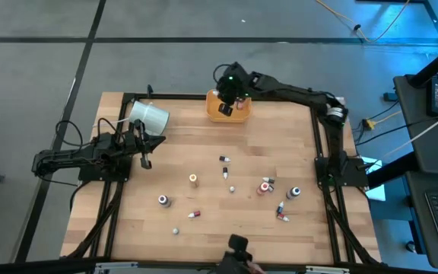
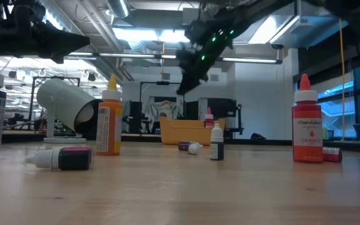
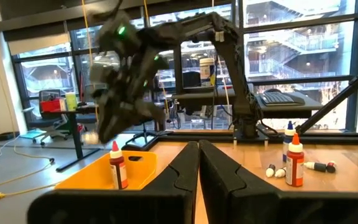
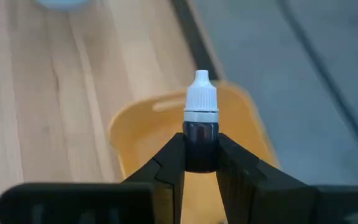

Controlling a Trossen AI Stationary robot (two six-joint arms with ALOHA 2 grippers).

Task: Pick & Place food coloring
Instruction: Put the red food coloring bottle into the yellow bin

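My right gripper is going to set the dark food coloring bottle down. It will go inside the orange bin (image 1: pixel 221 111) (image 4: pixel 146 152) at the table's far edge.
My right gripper (image 4: pixel 201 163) is shut on a small food coloring bottle (image 4: pixel 201 121) with a dark body and a white cap. It hangs over the orange bin (image 4: pixel 132 140) at the table's far edge (image 1: pixel 242 116). A red bottle (image 3: pixel 118 167) stands upright in the bin. Several other food coloring bottles lie or stand on the wood, among them an orange one (image 1: pixel 193 180) and a red one (image 1: pixel 265 186). My left gripper (image 1: pixel 144 158) waits shut at the table's left side, holding nothing. My right gripper pinches the bottle's dark body (image 4: pixel 199 149), just below the white cap, between its two fingers. The fingers slant downward, and the cap (image 4: pixel 201 93) points away from the wrist beyond the fingertips. The bottle is lifted clear above the bin.
A large white lamp (image 1: pixel 149 116) stands on its base at the far left, near my left gripper. A black frame (image 1: pixel 322 144) borders the table. Loose bottles are scattered over the near middle and right of the table (image 1: pixel 293 192).
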